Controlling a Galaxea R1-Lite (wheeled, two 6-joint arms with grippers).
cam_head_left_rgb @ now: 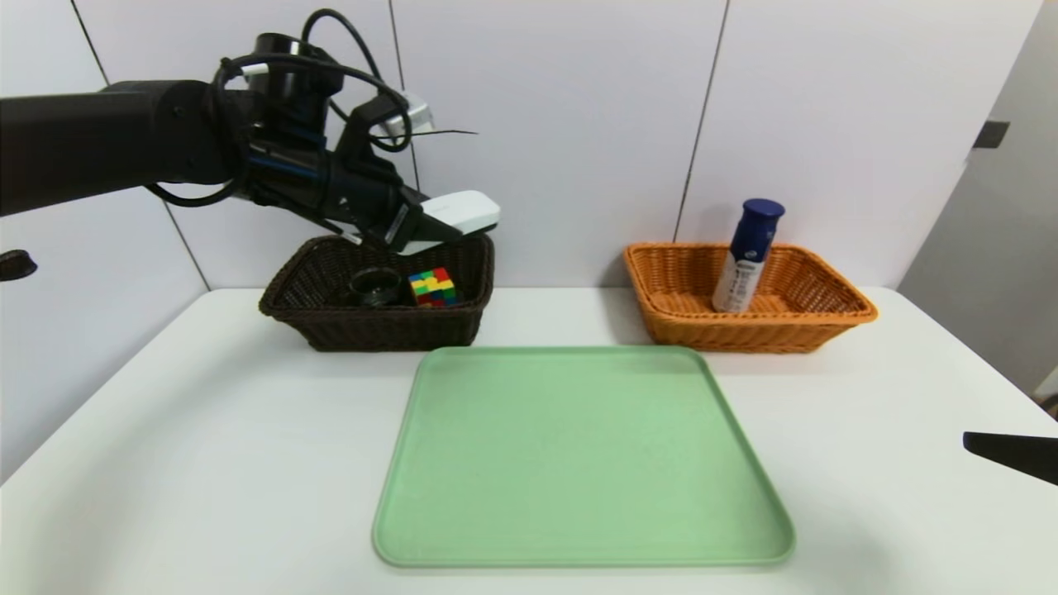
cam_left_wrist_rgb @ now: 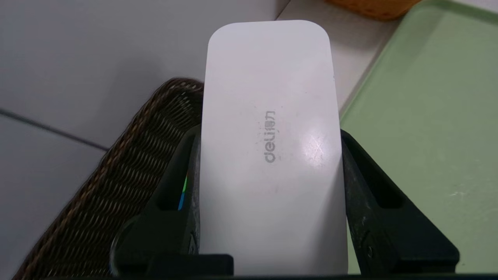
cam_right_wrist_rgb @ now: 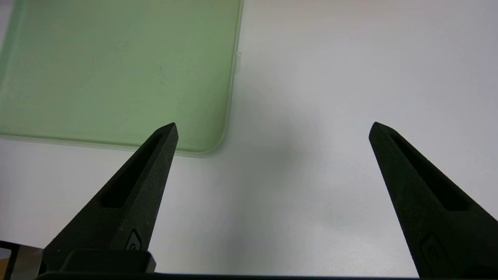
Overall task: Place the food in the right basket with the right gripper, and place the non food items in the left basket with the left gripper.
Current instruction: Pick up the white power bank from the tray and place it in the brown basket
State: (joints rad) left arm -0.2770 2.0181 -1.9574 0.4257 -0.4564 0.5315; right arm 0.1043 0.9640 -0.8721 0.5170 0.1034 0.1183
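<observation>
I need to let go of the flat white power bank with my left gripper on the glass cup point(cam_head_left_rgb: 383, 271) point(cam_left_wrist_rgb: 144, 238), beside the multicoloured puzzle cube.
My left gripper point(cam_head_left_rgb: 413, 223) is shut on the flat white case point(cam_head_left_rgb: 459, 213), holding it above the back right part of the dark brown left basket point(cam_head_left_rgb: 289, 285). In the left wrist view the white case point(cam_left_wrist_rgb: 268, 147) fills the gap between both black fingers point(cam_left_wrist_rgb: 179, 182). Inside that basket lie the glass cup point(cam_head_left_rgb: 374, 287) and the multicoloured puzzle cube point(cam_head_left_rgb: 433, 287). The blue-capped bottle point(cam_head_left_rgb: 748, 254) leans in the orange right basket point(cam_head_left_rgb: 826, 318). My right gripper point(cam_right_wrist_rgb: 272, 128) hangs open over bare table by the tray's corner, nothing between its fingers.
A green tray point(cam_head_left_rgb: 579, 454) lies in the middle of the white table, in front of both baskets. The tray's corner point(cam_right_wrist_rgb: 210, 144) shows in the right wrist view. A white panelled wall stands just behind the baskets.
</observation>
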